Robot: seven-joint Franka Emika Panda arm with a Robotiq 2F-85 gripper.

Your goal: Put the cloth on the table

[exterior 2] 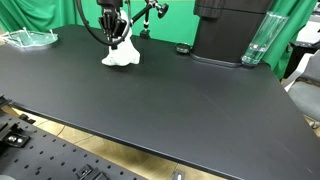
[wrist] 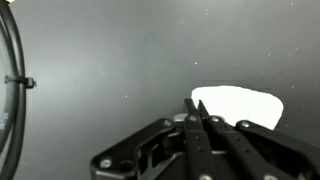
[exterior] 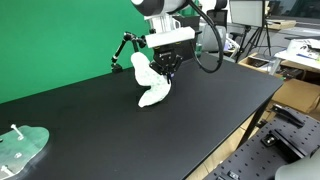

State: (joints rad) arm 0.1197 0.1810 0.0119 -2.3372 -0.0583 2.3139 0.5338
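Observation:
I should release the cloth on the bare black table far from the clear plastic tray (exterior: 180,83).
A crumpled white cloth (exterior: 150,85) rests with its lower end on the black table (exterior: 120,130), at the far side near the green screen. It also shows in an exterior view (exterior 2: 120,53) and in the wrist view (wrist: 240,105). My gripper (exterior: 167,76) hangs straight down over the cloth, seen also in an exterior view (exterior 2: 113,36). In the wrist view its fingers (wrist: 197,100) are pressed together, with their tips at the cloth's edge, pinching it. Part of the cloth stands up beside the fingers.
A clear plastic tray (exterior: 22,148) lies at one table corner and shows too in an exterior view (exterior 2: 30,39). A black machine (exterior 2: 228,35) with a clear glass (exterior 2: 257,42) stands at the back. A black cable (wrist: 10,95) hangs beside the wrist.

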